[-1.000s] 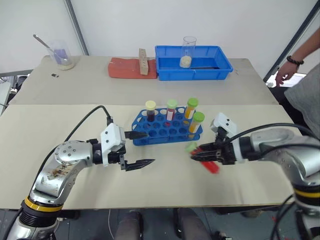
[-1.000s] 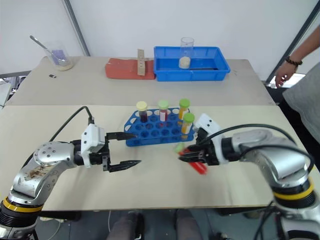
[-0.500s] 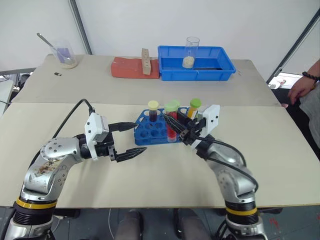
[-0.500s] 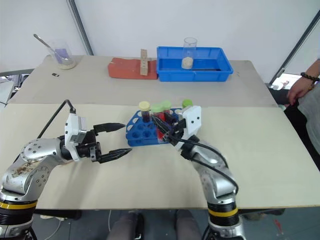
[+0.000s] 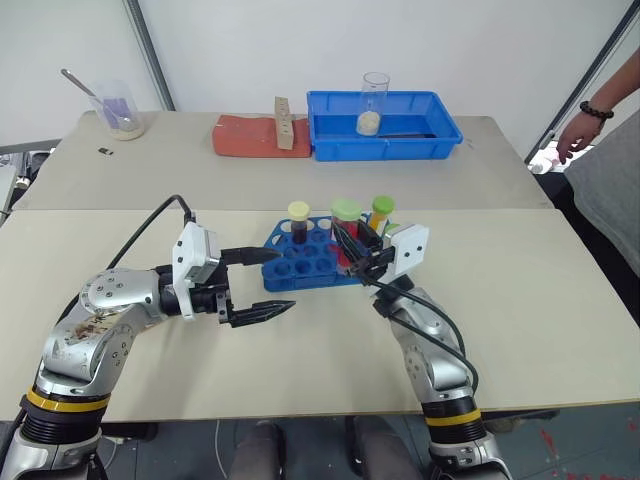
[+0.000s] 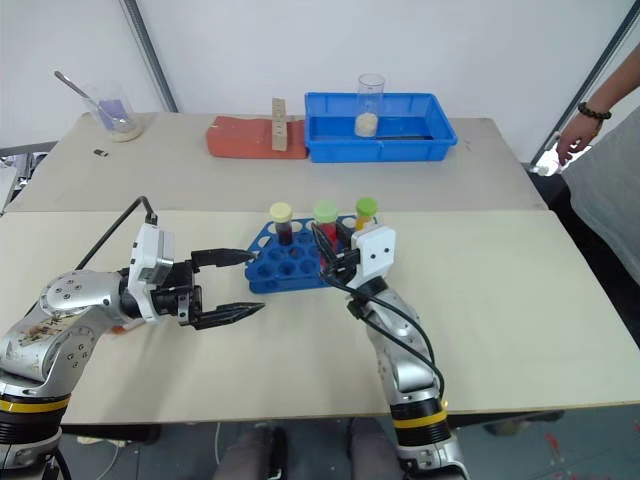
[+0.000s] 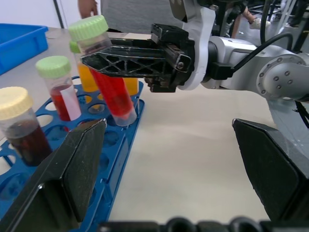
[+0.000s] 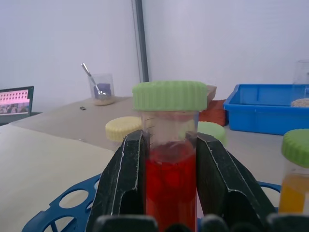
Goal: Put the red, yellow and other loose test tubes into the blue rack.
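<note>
I will use my right gripper to set the red test tube with the green cap down in a front-row hole of the blue rack [image 5: 344, 266].
The blue rack [image 5: 300, 268] stands mid-table with a yellow-capped dark tube [image 5: 299, 222], a green-capped red tube [image 7: 60, 87] and two orange tubes [image 5: 381, 212] upright in it. My right gripper [image 5: 345, 240] is shut on a green-capped red test tube [image 8: 170, 169], gripped just under its cap. The tube [image 7: 104, 63] leans slightly, with its bottom end at the rack's near right holes. I cannot tell whether the tip is inside a hole. My left gripper [image 5: 285, 280] is open and empty, level, just left of the rack.
At the back stand a blue bin [image 5: 440, 130] holding a glass beaker [image 5: 374, 103], a red pad [image 5: 245, 135] with a wooden block [image 5: 284, 121], and a beaker with a spoon [image 5: 115, 108]. A person's arm [image 5: 585, 125] shows at the right edge.
My right gripper carried the red tube from beside the rack's right end up and left to the rack, turning it upright. The left gripper stayed open but shifted a little left.
</note>
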### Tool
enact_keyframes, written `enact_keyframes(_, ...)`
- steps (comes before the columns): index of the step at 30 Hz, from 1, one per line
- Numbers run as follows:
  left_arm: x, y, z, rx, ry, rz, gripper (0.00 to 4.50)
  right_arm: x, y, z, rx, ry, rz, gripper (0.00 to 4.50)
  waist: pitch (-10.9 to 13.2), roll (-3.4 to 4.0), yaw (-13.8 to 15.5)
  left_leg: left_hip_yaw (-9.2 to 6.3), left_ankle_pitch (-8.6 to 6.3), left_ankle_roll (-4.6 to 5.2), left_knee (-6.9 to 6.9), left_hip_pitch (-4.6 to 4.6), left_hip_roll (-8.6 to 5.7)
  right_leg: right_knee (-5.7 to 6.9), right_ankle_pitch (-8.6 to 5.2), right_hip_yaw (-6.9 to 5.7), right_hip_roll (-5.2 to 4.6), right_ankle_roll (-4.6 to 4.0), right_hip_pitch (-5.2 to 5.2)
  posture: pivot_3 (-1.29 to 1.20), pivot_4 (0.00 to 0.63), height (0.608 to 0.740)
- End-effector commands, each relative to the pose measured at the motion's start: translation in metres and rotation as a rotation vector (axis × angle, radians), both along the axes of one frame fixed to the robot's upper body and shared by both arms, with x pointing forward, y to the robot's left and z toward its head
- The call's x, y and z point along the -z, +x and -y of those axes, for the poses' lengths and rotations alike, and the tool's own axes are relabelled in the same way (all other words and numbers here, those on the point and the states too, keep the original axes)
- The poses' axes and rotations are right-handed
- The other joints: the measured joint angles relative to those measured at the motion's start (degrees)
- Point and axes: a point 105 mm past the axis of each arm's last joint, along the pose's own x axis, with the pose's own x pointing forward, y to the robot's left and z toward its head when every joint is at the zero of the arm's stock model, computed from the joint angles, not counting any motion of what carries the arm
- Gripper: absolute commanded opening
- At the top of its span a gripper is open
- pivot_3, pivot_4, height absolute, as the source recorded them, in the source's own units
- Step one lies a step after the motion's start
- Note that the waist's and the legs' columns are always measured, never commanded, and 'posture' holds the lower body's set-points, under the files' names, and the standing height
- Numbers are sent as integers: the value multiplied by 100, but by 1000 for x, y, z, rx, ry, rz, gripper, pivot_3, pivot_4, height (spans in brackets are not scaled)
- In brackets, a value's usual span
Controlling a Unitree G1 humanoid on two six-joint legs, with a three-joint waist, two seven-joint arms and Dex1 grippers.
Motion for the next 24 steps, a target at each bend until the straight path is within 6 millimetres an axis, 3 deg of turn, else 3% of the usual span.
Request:
enact_keyframes(1,-10,-4,5,34,6,47,4500,-10,0,0,27,1,71,1023,0,0,-4,0,0,0,0,0,1,0,-1,0,1,-1,0,0,150,740)
enact_keyframes(17,-12,-4,6,19,-2,38,4500,2,6,-4,122,20,96,1023,0,1,-1,0,0,0,-1,2,3,2,-2,0,1,-3,0,0,150,740)
enact_keyframes(24,-15,0,3,-22,-7,44,4500,5,-1,-5,107,22,122,1022,0,1,-1,0,0,0,-2,2,5,2,-2,0,3,-4,0,0,150,740)
